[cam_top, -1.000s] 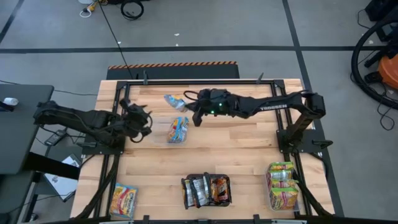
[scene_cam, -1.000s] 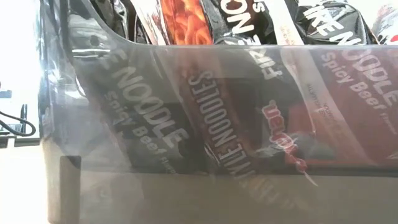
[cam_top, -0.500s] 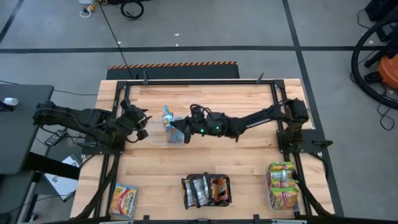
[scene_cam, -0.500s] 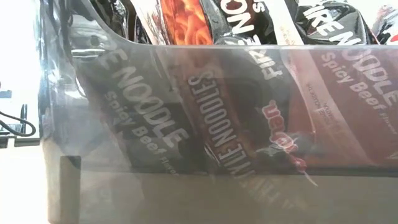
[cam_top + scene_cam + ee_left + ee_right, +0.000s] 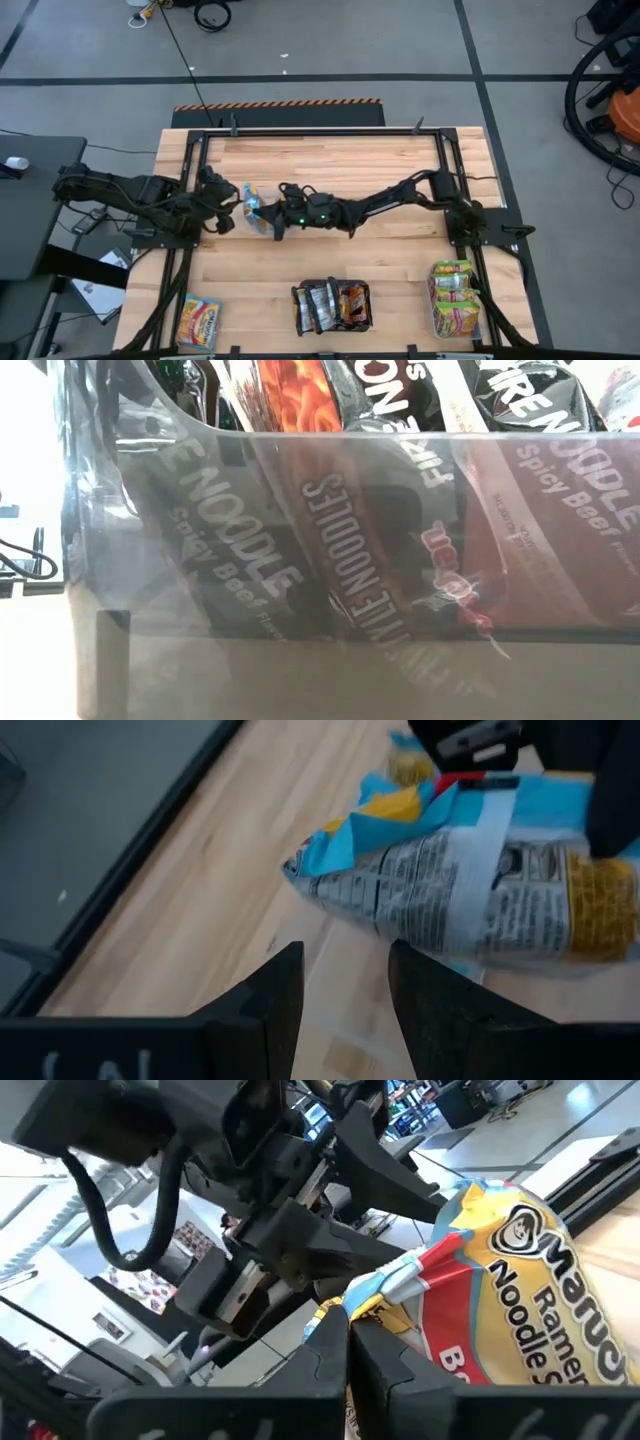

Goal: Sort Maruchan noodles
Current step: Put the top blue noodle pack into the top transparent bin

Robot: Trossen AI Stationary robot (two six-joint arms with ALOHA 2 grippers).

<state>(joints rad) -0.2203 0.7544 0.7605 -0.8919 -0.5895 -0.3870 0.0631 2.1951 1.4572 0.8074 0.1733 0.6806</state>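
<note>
The Maruchan packet will go into the clear tub on the wood (image 5: 270, 197) between my two grippers, and my right gripper needs to let go of it there.
My right gripper (image 5: 274, 216) reaches across the table to its left-middle, shut on a blue, yellow and silver Maruchan packet (image 5: 253, 203). The right wrist view shows that packet's yellow face (image 5: 520, 1305); the left wrist view shows its printed back (image 5: 460, 890). My left gripper (image 5: 232, 212) is open just left of it. Its fingers (image 5: 290, 990) stand short of the packet's near end (image 5: 300, 870) without touching. A second blue packet (image 5: 267, 228) lies flat in a clear tub under the right gripper. My right gripper (image 5: 347, 1335) pinches the blue packet by a crumpled edge (image 5: 375, 1295) at one end, between its two fingers. It comes roughly level from the table's right. The packet sticks out past the fingertips toward the left gripper, above the table.
An orange-yellow packet lies at the left of the near edge, and two clear tubs stand along it: dark packets in the middle (image 5: 333, 305), yellow-green packets at the right (image 5: 455, 298). The middle tub (image 5: 330, 560) fills the low view. A dark frame rail (image 5: 320, 131) borders the table.
My right arm has stretched out and carried the blue packet from the far-middle of the table toward the left and near side, up to my left gripper. The second blue packet has stayed in its clear tub.
</note>
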